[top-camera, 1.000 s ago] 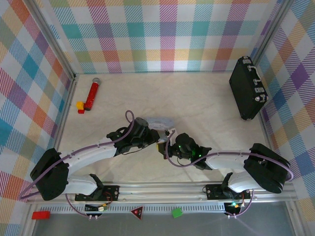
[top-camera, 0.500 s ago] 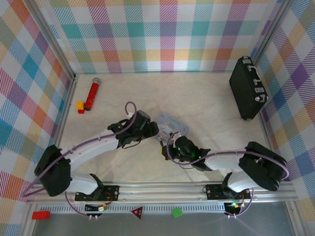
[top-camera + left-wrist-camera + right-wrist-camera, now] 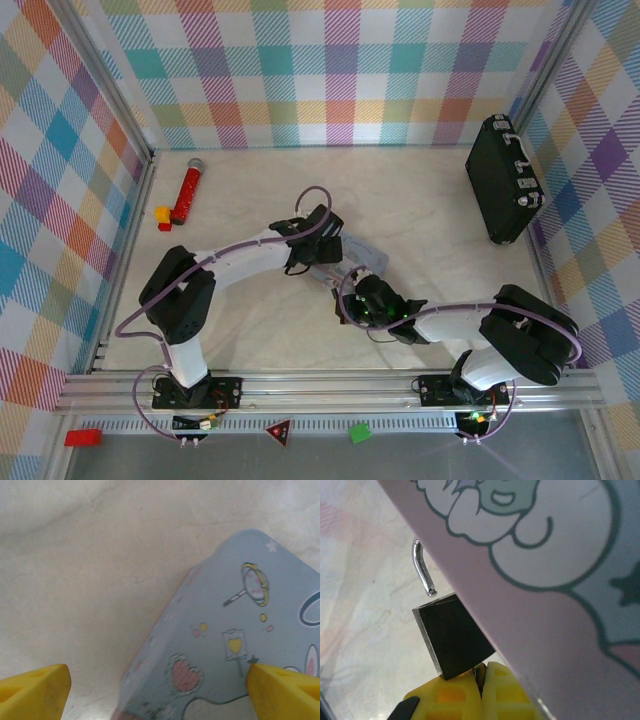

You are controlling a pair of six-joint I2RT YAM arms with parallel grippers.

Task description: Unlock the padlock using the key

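The shackle is open and my right gripper holds only the key, so I need to grab the padlock point(image 3: 452, 635) by its body and pull it clear of the tin.
The small black padlock point(image 3: 451, 636) hangs at my right gripper point(image 3: 481, 680), close against the pink side of the pale blue cartoon tin point(image 3: 545, 605). Its metal shackle point(image 3: 422, 569) has its free end out of the body. My right gripper's yellow fingers are shut on the key point(image 3: 479, 675), a thin dark sliver that runs into the padlock's underside. My left gripper point(image 3: 160, 692) is wide open above the tin's lid point(image 3: 240, 625), holding nothing. From above, the left gripper point(image 3: 322, 258) and the right gripper point(image 3: 352, 290) meet at the tin point(image 3: 362, 256).
A red microphone-shaped toy point(image 3: 186, 190) with small red and yellow blocks point(image 3: 162, 218) lies at the back left. A big black briefcase point(image 3: 502, 180) stands against the right wall. Checked walls close in the table point(image 3: 420, 200) on three sides.
My left gripper has opened wide, and its arm has swung right and farther back over the tin. The tin has shifted a little to the right. My right gripper has stayed shut.
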